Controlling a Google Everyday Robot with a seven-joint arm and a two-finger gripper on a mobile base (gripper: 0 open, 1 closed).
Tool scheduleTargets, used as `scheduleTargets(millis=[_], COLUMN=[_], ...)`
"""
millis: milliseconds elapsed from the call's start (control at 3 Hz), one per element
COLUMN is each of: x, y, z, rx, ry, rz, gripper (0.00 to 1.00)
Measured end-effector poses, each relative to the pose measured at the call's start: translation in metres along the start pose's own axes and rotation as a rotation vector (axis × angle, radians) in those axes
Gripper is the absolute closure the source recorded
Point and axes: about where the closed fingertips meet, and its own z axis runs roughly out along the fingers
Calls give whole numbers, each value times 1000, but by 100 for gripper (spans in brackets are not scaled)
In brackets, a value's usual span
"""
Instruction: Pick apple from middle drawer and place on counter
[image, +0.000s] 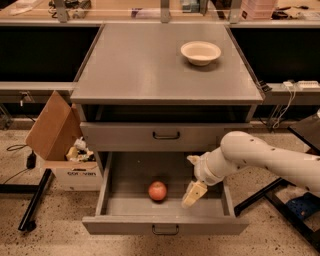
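I will next move my gripper to the apple in the middle drawer and close it on the apple's side (163, 193) facing the white arm.
The apple (157, 190) lies on the grey floor of the middle drawer (120, 207), which is pulled out wide. My gripper (190, 177) hangs inside the drawer just right of the apple, a short gap away and not touching it. Its pale yellow fingers (194, 194) are spread open and hold nothing. The white arm reaches in from the right over the drawer's right wall. The counter (150, 70) is the flat grey top of the cabinet above.
An off-white bowl (200, 52) stands on the counter at the back right. The upper drawer (165, 135) is shut. An open cardboard box (57, 140) sits on the floor at the left. A wooden workbench (125, 11) runs behind. Dark equipment legs (260, 195) stand at the right.
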Motion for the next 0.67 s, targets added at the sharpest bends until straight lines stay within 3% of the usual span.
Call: scheduleTargets(millis=[667], x=[1], y=[-2], z=[83], rx=[-72], ry=[73], rz=[37], gripper=[0])
